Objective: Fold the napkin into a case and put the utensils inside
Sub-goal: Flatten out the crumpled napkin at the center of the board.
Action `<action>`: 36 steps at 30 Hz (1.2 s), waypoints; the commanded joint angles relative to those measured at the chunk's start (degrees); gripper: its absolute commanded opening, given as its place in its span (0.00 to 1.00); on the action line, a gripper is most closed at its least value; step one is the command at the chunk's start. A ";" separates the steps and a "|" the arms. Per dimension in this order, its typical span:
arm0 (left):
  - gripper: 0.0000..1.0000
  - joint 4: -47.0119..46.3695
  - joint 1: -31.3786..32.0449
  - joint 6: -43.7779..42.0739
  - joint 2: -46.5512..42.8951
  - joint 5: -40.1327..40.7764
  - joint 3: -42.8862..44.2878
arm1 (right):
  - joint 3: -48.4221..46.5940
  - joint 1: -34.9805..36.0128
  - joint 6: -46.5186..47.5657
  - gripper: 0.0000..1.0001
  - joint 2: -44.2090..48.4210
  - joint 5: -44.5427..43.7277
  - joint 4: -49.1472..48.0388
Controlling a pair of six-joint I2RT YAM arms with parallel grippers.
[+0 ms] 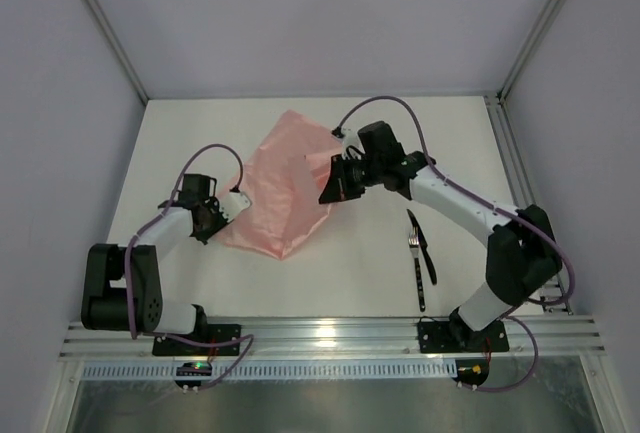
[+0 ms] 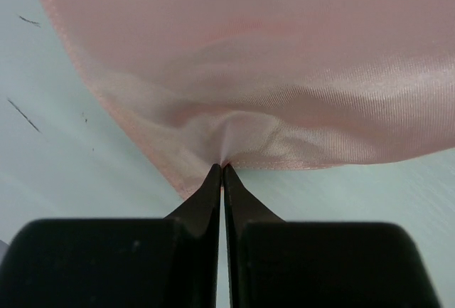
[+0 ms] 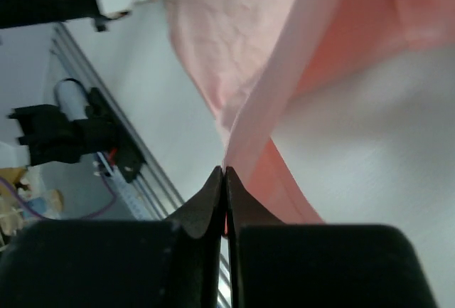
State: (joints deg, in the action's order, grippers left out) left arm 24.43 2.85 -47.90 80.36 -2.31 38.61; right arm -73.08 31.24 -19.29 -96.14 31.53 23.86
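My left gripper will open and take the napkin by that corner (image 2: 184, 191) before spreading it flat, because it is puckering the napkin's hem beside the napkin's loose corner.
The salmon-pink napkin (image 1: 283, 188) hangs partly lifted over the middle of the table, not folded into a case. My left gripper (image 1: 234, 202) is shut on its left edge; the left wrist view shows the hem (image 2: 234, 157) puckered at the closed tips of that gripper (image 2: 223, 166). My right gripper (image 1: 331, 189) is shut on the right side of the cloth, which rises in a pale fold (image 3: 270, 116) from the tips of the right gripper (image 3: 225, 170). The dark utensils (image 1: 421, 253), one a fork with pale tines, lie side by side to the right of the cloth, untouched.
An aluminium rail (image 1: 330, 335) runs along the near table edge between the arm bases. Metal frame posts (image 1: 105, 28) rise at the back corners, and a rail (image 1: 510, 158) lines the right side. The right arm's white links (image 1: 455, 198) stretch above the utensils.
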 commanded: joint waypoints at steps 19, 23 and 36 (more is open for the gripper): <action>0.21 6.33 -1.79 6.50 -3.80 -3.05 5.15 | -17.28 3.47 -35.03 0.04 -19.07 -5.35 -24.73; 0.34 10.81 -6.62 8.25 -5.12 -8.22 7.79 | -7.54 2.95 -33.99 0.04 -14.02 -5.86 -28.51; 0.60 17.58 -10.59 20.91 6.82 -10.26 16.93 | 20.33 2.86 -26.06 0.04 15.60 -18.52 -20.96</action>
State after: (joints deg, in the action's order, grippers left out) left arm 39.72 -7.84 -31.31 83.00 -11.60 54.00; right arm -56.73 33.76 -47.42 -85.89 17.96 2.33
